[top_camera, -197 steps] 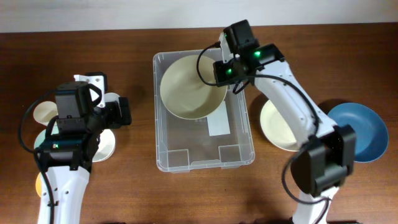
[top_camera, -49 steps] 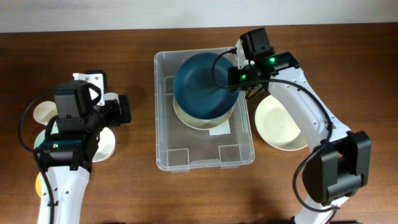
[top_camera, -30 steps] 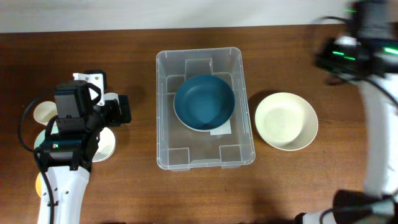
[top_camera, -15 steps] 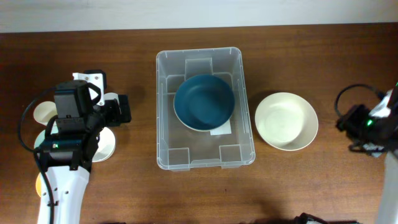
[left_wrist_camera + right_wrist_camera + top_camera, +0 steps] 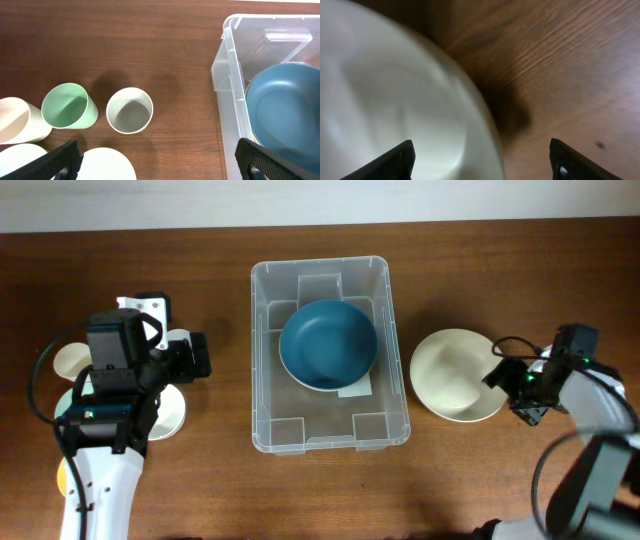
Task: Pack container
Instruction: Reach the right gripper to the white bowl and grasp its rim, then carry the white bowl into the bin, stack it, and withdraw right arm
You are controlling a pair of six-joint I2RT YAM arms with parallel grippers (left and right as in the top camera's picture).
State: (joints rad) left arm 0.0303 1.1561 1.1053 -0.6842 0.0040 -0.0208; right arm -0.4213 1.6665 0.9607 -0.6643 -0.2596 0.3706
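The white cup beside the green cup is next for my left gripper, which should go there and close on the white cup's rim [image 5: 188, 338] [image 5: 149, 116] facing the clear container.
The clear container [image 5: 262, 360] stands mid-table with a blue bowl [image 5: 328, 344] resting inside on a cream bowl whose edge just shows. Part of the container [image 5: 231, 75] and the blue bowl [image 5: 285, 110] also appear in the left wrist view. A second cream bowl [image 5: 455, 375] lies on the table to its right. My right gripper [image 5: 503, 377] is at that bowl's right rim, open. In the right wrist view the cream bowl [image 5: 395, 100] has its rim between the jaws of the right gripper [image 5: 482, 161], one finger over the bowl and one over the wood. My left gripper [image 5: 197, 358] hangs open and empty left of the container.
Under the left gripper [image 5: 160, 170] stand a cream cup [image 5: 15, 127], a green cup [image 5: 67, 106] and a white cup [image 5: 129, 111], with white dishes [image 5: 107, 167] at the frame's bottom. A yellow item [image 5: 62, 475] lies near the left arm's base.
The right arm left the blue bowl in the container, swung out to the far right, then came in to the cream bowl's right rim with its jaws open. The left arm stayed still.
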